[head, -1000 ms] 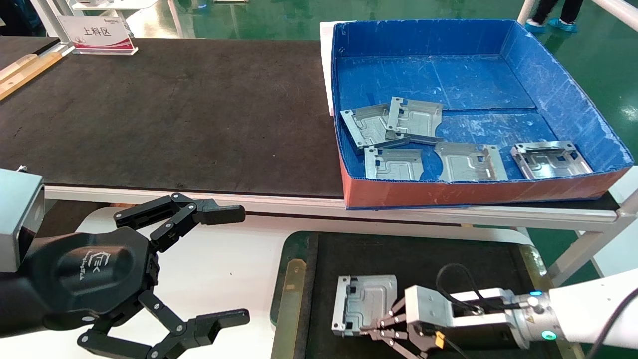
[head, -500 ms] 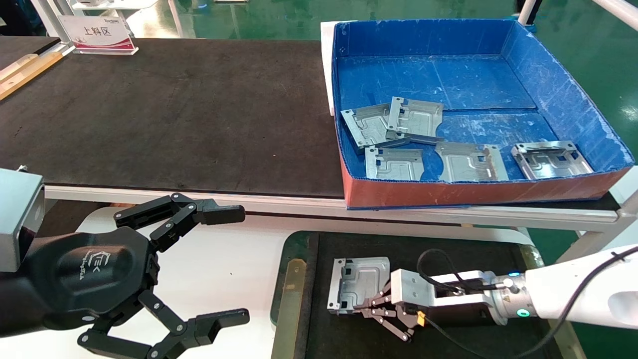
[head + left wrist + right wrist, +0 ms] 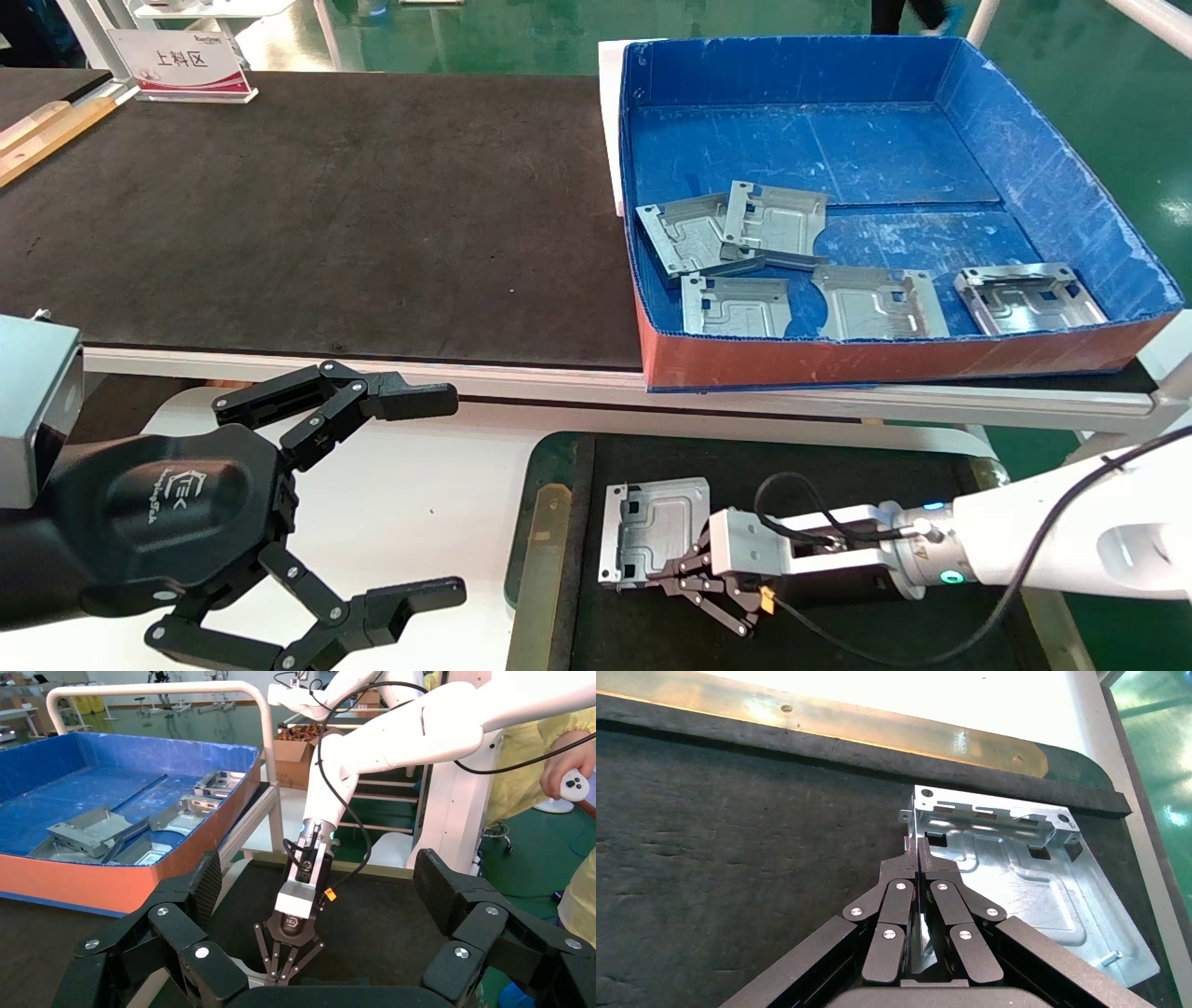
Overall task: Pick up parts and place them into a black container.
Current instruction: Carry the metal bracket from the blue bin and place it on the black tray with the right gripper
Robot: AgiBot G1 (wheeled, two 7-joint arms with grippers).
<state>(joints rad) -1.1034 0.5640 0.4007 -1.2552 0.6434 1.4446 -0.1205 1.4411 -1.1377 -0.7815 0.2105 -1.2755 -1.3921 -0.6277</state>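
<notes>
Next, my right gripper lets go of the silver-grey part on the black container's felt bottom close beside the container's brass piece [image 3: 638, 521] [image 3: 1033, 873].
My right gripper [image 3: 672, 578] [image 3: 918, 855] is shut on the bent side edge of a silver-grey part [image 3: 652, 527] [image 3: 1018, 881]. It holds the part low over the felt floor of the black container [image 3: 838, 466] [image 3: 701, 846], near the container's left end. Several more parts [image 3: 773, 224] lie in the blue box at the back right. My left gripper [image 3: 428, 494] [image 3: 316, 896] is parked at the near left, open and empty, and its wrist view shows the right gripper [image 3: 284, 969] from the front.
The blue cardboard box [image 3: 1043, 177] with a red front stands on the black mat table [image 3: 326, 205]. A white table edge [image 3: 559, 391] runs between mat and container. A sign [image 3: 182, 61] stands at the far left. A person [image 3: 562, 776] stands beyond the robot.
My right gripper has carried the part leftwards and slightly farther from the near edge, across the black container. The left arm has stayed still.
</notes>
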